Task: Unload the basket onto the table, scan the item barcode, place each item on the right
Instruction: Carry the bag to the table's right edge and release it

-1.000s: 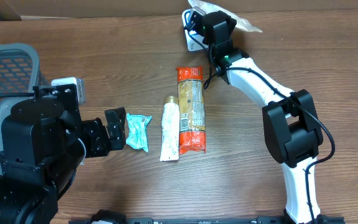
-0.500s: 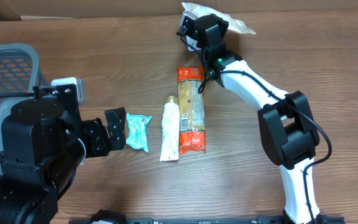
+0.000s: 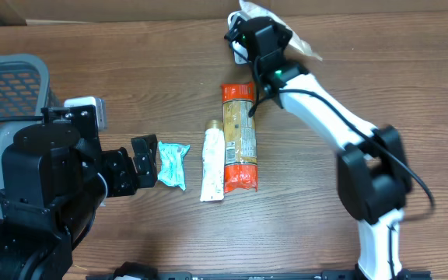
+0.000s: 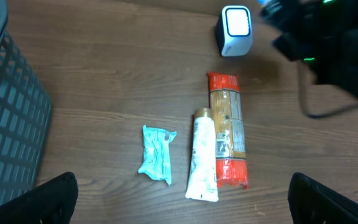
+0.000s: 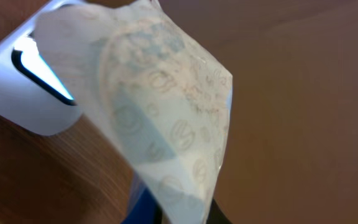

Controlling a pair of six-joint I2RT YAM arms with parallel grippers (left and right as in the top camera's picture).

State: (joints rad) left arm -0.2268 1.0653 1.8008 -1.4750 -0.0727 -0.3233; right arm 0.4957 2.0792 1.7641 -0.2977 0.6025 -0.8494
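Note:
Next, my right gripper lets go of the white printed packet on the bare table [image 3: 370, 142] beneath its arm, to the right of the orange packet.
My right gripper [image 3: 252, 34] is at the back of the table, shut on a translucent white printed packet [image 3: 260, 12]. In the right wrist view the packet [image 5: 166, 124] hangs in front of the white scanner [image 5: 23, 87] and covers most of the fingers. From overhead the scanner [image 3: 239, 51] is mostly hidden under that gripper; the left wrist view shows the scanner [image 4: 236, 28] standing upright. My left gripper [image 3: 145, 161] is open at the left, raised high above the table, with nothing between its fingers [image 4: 55, 199].
A white tube [image 3: 213, 165] and an orange pasta packet [image 3: 239, 137] lie side by side mid-table, right of the teal packet [image 4: 156, 154]. A grey mesh basket [image 3: 6, 85] stands at the left edge. Cardboard walls run along the back.
The right gripper has shifted slightly left at the scanner with the packet in it, and its elbow has swung right. The left arm has not moved.

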